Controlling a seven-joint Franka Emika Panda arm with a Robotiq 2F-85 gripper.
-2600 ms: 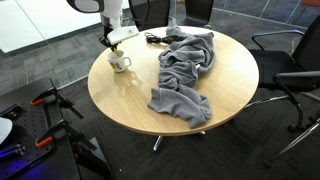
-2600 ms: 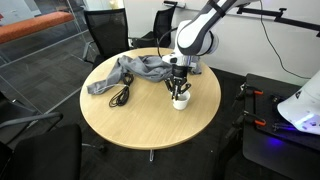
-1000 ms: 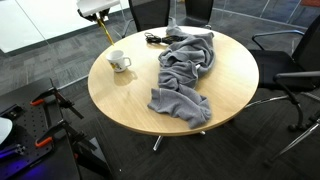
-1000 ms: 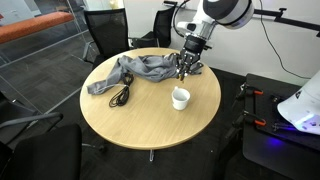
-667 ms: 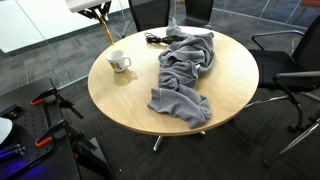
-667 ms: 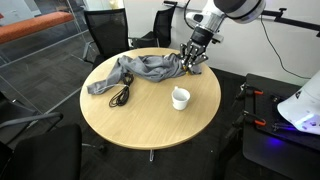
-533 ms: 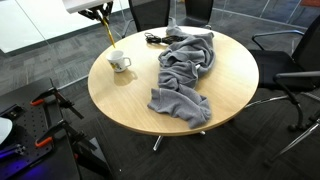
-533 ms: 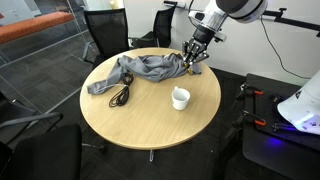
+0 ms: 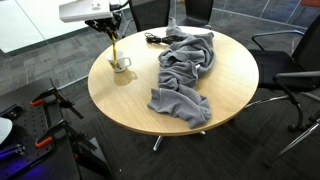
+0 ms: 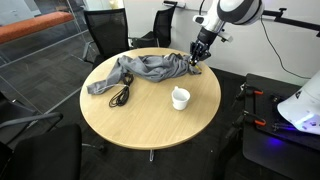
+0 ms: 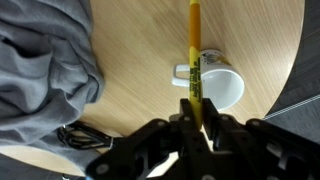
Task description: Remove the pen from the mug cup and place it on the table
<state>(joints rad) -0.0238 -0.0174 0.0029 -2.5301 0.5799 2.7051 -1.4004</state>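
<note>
Next, my gripper lets go of the yellow-orange pen on the bare wood (image 9: 132, 86) (image 11: 153, 34) between the mug cup and the grey cloth.
My gripper (image 9: 109, 31) (image 10: 198, 52) is shut on the thin yellow-orange pen (image 9: 114, 46) and holds it hanging above the round wooden table (image 9: 125, 100) (image 10: 140, 120). In the wrist view the pen (image 11: 195, 45) sticks out from between the shut jaws (image 11: 199, 112), over the white mug cup (image 11: 218, 86). The mug (image 9: 120, 63) (image 10: 180, 97) stands upright on the table below, apart from the pen. It looks empty.
A crumpled grey cloth (image 9: 185, 65) (image 10: 140, 70) (image 11: 40, 70) covers much of the table's far side. A black cable (image 10: 120, 96) (image 11: 80, 135) lies beside it. Office chairs (image 9: 290, 70) (image 10: 105, 35) ring the table.
The gripper has lifted the pen out of the mug and risen well above the table. It also moved well to the side with the pen still held.
</note>
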